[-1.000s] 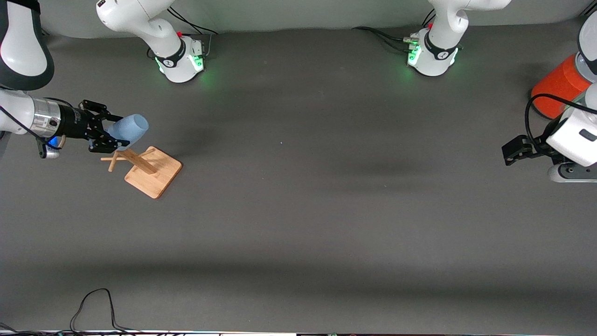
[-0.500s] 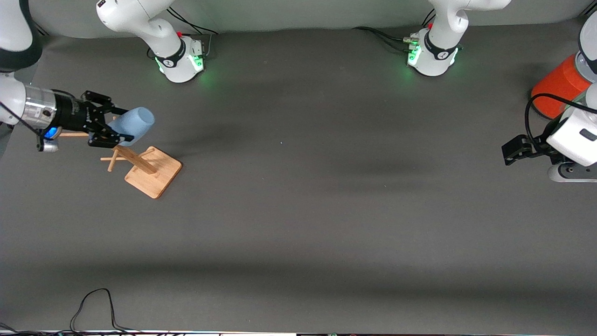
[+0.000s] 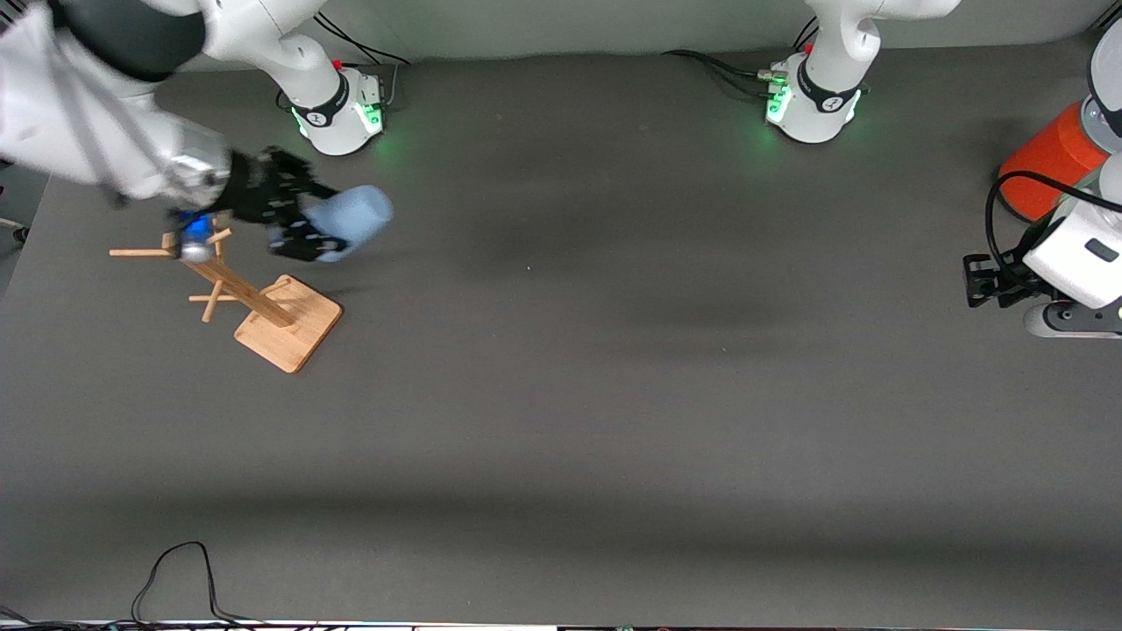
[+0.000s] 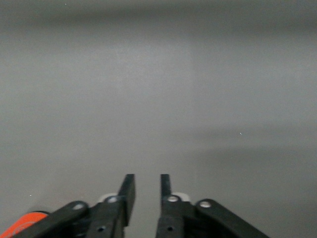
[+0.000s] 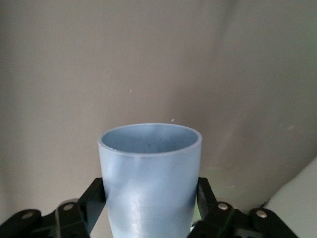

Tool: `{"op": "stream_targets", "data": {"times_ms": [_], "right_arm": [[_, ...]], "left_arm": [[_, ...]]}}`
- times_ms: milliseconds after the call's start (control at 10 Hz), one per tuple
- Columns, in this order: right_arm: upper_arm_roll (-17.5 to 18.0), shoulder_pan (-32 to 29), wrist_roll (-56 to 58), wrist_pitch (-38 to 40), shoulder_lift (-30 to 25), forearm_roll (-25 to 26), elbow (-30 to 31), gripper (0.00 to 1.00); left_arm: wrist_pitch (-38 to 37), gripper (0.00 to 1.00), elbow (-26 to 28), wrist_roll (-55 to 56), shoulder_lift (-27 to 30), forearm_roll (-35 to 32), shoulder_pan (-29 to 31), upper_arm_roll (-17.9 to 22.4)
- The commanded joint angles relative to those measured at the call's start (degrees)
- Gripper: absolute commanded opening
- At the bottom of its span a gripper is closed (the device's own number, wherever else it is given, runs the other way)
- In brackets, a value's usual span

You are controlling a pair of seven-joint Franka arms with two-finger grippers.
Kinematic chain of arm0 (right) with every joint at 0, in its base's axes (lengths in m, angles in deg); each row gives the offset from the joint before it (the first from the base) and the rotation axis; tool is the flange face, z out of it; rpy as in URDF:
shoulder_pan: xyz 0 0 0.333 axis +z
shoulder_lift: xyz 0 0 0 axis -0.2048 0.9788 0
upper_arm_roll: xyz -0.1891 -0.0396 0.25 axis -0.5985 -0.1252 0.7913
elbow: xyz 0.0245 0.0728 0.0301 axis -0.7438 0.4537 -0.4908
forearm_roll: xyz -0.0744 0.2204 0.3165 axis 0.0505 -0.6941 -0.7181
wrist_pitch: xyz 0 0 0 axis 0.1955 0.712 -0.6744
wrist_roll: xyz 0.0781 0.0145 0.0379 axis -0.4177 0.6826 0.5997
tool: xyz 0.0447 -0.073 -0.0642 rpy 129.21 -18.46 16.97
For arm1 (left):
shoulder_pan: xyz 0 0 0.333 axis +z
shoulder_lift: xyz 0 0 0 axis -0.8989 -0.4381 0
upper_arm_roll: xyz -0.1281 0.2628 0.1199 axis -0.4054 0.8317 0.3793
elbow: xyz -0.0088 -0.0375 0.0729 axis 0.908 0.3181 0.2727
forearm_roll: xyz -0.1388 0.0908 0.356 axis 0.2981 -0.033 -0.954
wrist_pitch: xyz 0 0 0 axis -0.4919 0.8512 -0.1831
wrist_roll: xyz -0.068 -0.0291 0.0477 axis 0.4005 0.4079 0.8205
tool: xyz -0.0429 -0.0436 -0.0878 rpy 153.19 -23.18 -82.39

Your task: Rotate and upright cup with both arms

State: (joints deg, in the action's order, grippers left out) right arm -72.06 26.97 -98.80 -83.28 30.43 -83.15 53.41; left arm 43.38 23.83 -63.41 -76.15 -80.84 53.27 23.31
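Note:
My right gripper is to let go of the light-blue cup on bare table, midway (image 3: 575,251) between the wooden rack and the orange-red cylinder.
The light-blue cup (image 3: 352,221) is held on its side in the air by my right gripper (image 3: 308,224), its closed base pointing toward the left arm's end of the table. It is over bare table beside the wooden rack. In the right wrist view the cup (image 5: 151,173) fills the space between the fingers, which press on its sides; my right gripper (image 5: 151,191) is shut on it. My left gripper (image 3: 975,285) waits high at the left arm's end of the table, empty. In the left wrist view my left gripper (image 4: 147,181) has its fingers a narrow gap apart.
A wooden peg rack (image 3: 263,307) on a square base stands near the right arm's end. A large orange-red cylinder (image 3: 1047,158) stands by the left arm, its edge also in the left wrist view (image 4: 20,224). A black cable (image 3: 175,570) lies at the near edge.
My right gripper has lifted the cup off the rack's peg and carried it toward the table's middle, with the arm swinging in. My left gripper has shifted slightly toward its own end.

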Motion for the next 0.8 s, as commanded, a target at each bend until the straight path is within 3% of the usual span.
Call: {"op": "stream_targets", "data": {"times_ms": [0, 100, 300, 500, 700], "right_arm": [[4.77, 5.64, -9.47, -10.16, 6.01, -0.71, -0.67, 0.51], [4.96, 10.73, -14.3, -15.7, 10.13, -0.1, -1.62, 0.51], [4.79, 18.21, -21.52, -18.3, 20.4, 0.35, -7.05, 0.51], [4.87, 22.54, -32.49, -18.31, 29.29, 6.47, -12.34, 0.51], [4.61, 26.68, -37.8, -18.31, 35.28, 12.54, -12.62, 0.51]], "left_arm": [[-1.23, 0.94, -1.42, -1.06, -0.18, 0.63, -0.07, 0.16], [-1.22, 1.0, -1.51, -0.97, -0.18, 1.15, -0.15, 0.16], [-1.31, 1.0, -1.42, -0.89, -0.18, 1.86, -0.33, 0.16], [-1.31, 1.0, -1.16, -0.8, -0.35, 1.86, -0.68, 0.07], [-1.31, 1.0, -0.98, 1.47, -1.31, 2.12, -1.03, -0.28]]}}
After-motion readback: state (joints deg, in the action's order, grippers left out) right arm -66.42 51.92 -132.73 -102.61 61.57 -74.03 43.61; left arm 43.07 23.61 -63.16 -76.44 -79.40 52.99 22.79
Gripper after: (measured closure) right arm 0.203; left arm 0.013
